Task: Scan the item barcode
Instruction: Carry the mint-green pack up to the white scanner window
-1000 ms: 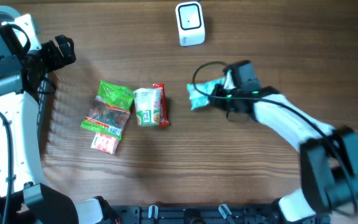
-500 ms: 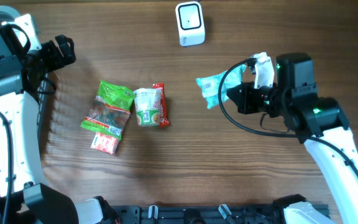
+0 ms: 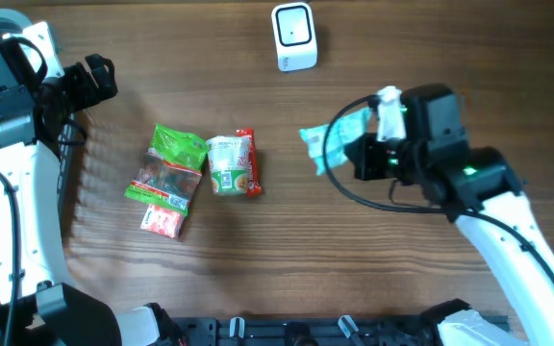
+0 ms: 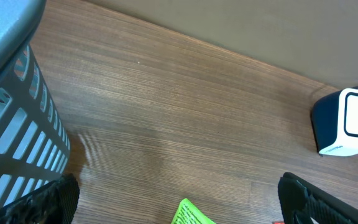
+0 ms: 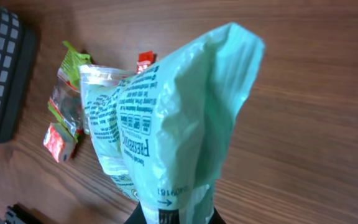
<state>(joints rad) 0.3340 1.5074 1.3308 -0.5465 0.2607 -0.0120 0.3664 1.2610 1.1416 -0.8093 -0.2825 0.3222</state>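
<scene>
Next, my right gripper will carry the mint-green packet over to the window of the white scanner.
My right gripper (image 3: 352,149) is shut on one end of a pale mint-green packet (image 3: 323,142), which it holds up off the wooden table, right of centre. In the right wrist view the packet (image 5: 173,118) stands up from the gripper (image 5: 174,218) and fills the middle; printed text and a small arrow show near the pinched end. The white scanner (image 3: 293,37) stands at the table's far edge, also seen in the left wrist view as the scanner (image 4: 347,121). At the upper left my left gripper (image 3: 97,79) is wide open and holds nothing; its fingertips (image 4: 319,200) frame bare wood.
A bright green snack bag (image 3: 171,161), a pale cup-shaped pack (image 3: 227,163), a red stick pack (image 3: 249,163) and a small red-and-white sachet (image 3: 162,221) lie left of centre. A dark slatted basket (image 4: 17,130) stands at the left edge under the left arm.
The right arm has lifted the mint packet off the table and swung round, so the packet now hangs a little further right and higher. The left arm has not moved.
</scene>
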